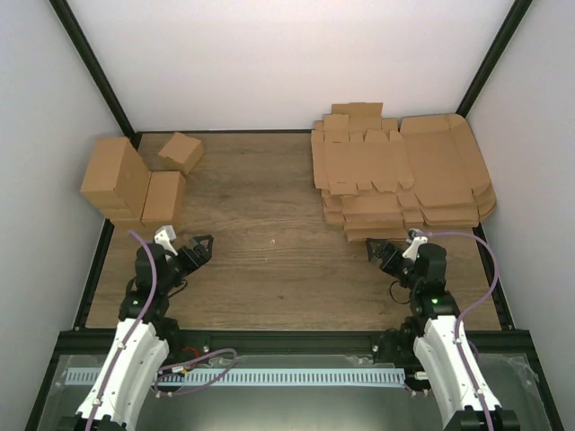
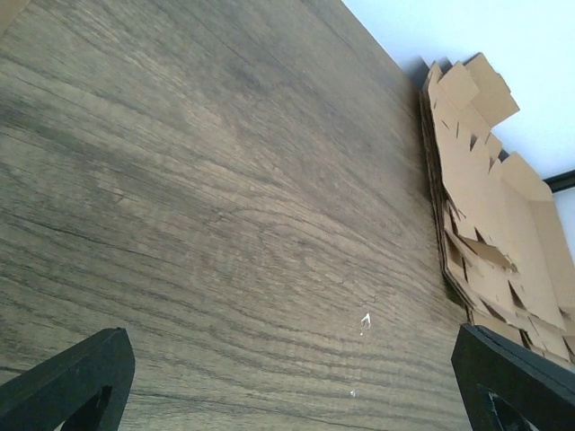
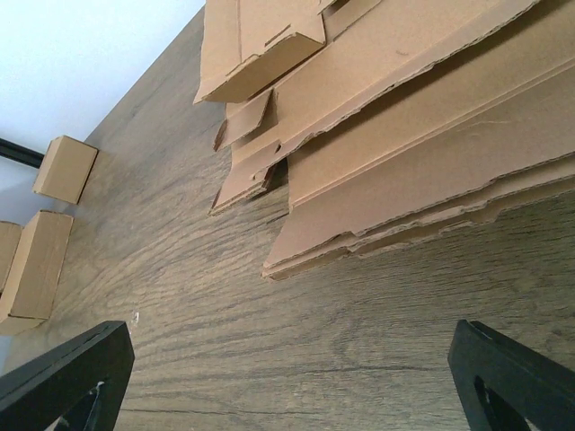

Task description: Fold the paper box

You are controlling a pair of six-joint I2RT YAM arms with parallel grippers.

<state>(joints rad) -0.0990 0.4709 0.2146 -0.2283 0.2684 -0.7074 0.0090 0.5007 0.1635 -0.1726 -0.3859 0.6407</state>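
Next, my right gripper closes on the small near-side flap (image 1: 355, 189) (image 3: 314, 41) of the top cardboard sheet, so it can pull that sheet off the pile.
Several paper boxes stand together on the table, at the far left. My left gripper (image 1: 199, 249) hovers low over the bare wood at the near left, open, with nothing between its black fingers (image 2: 67, 377). My right gripper (image 1: 379, 251) is open too, just short of the near edge of a thick pile of flat brown cardboard sheets (image 1: 395, 175). In the right wrist view that pile (image 3: 404, 135) fills the upper right. The left wrist view shows the same pile (image 2: 485, 206) far to the right.
The folded paper boxes (image 1: 135, 184) stand at the far left corner and also appear as boxes (image 3: 40, 260) at the left of the right wrist view. White walls and black frame posts (image 1: 90, 63) close in the table. A small white speck (image 2: 365, 321) lies on the wood.
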